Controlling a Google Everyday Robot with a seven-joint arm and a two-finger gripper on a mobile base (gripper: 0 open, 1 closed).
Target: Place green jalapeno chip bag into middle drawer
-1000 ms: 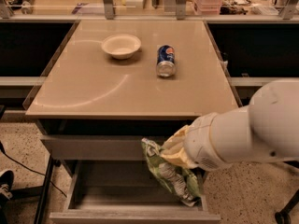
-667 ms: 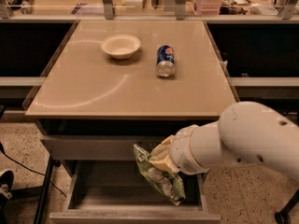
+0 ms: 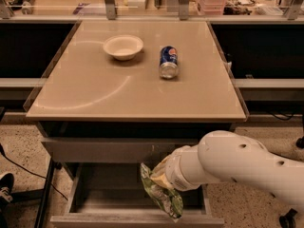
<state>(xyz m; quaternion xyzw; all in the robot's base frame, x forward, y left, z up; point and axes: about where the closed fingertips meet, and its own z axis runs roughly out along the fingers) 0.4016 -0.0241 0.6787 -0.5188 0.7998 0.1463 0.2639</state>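
Note:
My gripper should set the green jalapeno chip bag free on the middle drawer's tray (image 3: 171, 197), over toward the end that is nearest to my arm. The bag now hangs well above that tray, so it needs to be lowered first.
The green jalapeno chip bag (image 3: 160, 192) is crumpled light green with pale patches. It hangs over the right part of the open middle drawer (image 3: 109, 194), well above its dark tray. My gripper (image 3: 162, 173) is at the top of the bag and holds it from above; my white arm (image 3: 237, 163) reaches in from the right. The bag's lower end is near the drawer's front lip (image 3: 135, 220). The fingers themselves are mostly hidden behind the bag and wrist.
A white bowl (image 3: 123, 47) and a blue soda can (image 3: 168, 62) lying on its side sit on the tan tabletop (image 3: 95, 94) above. A closed grey drawer front (image 3: 95, 149) is above the open drawer. A black cable (image 3: 28, 172) and shoe (image 3: 5, 184) lie on the floor at left.
My arm and the bag have moved left and lower, further over the open drawer.

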